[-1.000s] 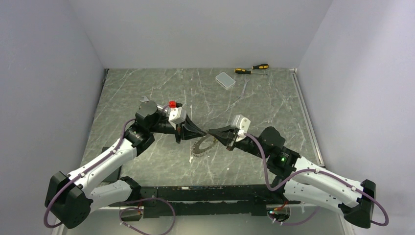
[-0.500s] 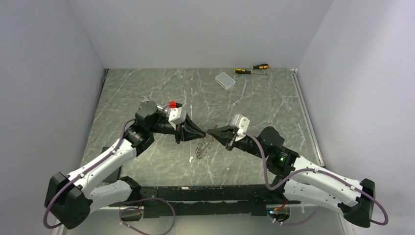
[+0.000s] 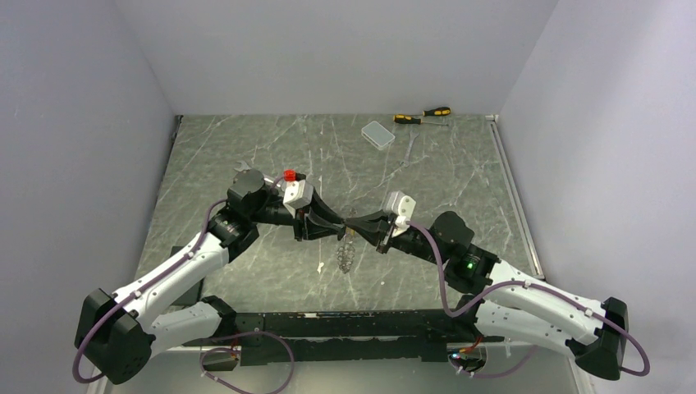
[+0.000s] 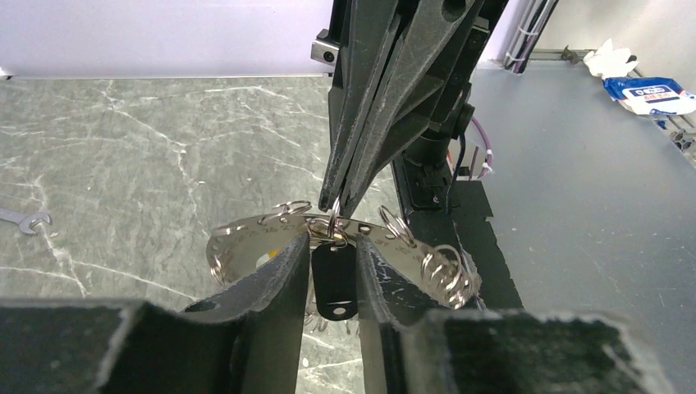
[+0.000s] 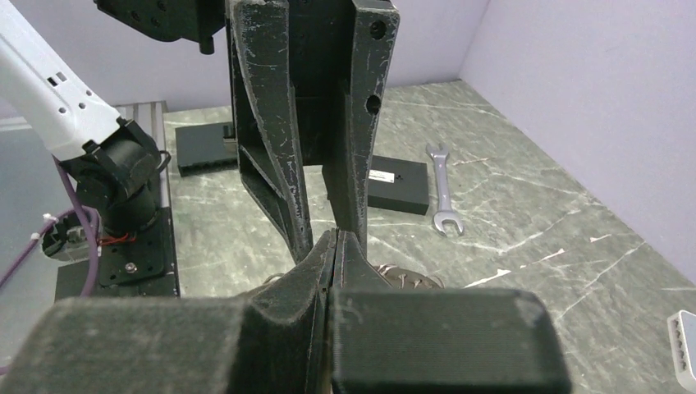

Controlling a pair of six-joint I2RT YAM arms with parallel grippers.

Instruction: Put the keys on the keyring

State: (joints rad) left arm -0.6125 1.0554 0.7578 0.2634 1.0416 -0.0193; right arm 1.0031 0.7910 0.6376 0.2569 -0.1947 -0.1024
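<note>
The black-headed key is spanned across its edges by my left gripper, so my left gripper needs to open and pinch the key's flat sides (image 4: pixel 334 264) while my right gripper holds the keyring.
The keyring (image 3: pixel 346 254), a silvery toothed loop, hangs bunched above the table below my two grippers' meeting fingertips. In the left wrist view it is a metal band (image 4: pixel 246 242) carrying small split rings. My left gripper (image 3: pixel 340 223) (image 4: pixel 332 246) opens around the black-headed key (image 4: pixel 334 279), which hangs between its fingers. My right gripper (image 3: pixel 355 223) (image 5: pixel 336 238) is shut, pinching a small ring at the top of the keyring. A bit of yellow (image 4: pixel 264 259) shows behind the band. A tiny pale piece (image 3: pixel 320 267) lies on the table; I cannot tell if it is a key.
A silver spanner (image 3: pixel 244 167) (image 5: pixel 443 193) lies behind the left arm. A flat black block (image 5: pixel 398 185) lies near it. Two yellow-and-black screwdrivers (image 3: pixel 423 116) and a pale box (image 3: pixel 378 134) sit at the back. Walls enclose three sides.
My right gripper has moved left until its tips meet the left gripper's. The keyring has gone from hanging spread open to hanging bunched under the fingertips.
</note>
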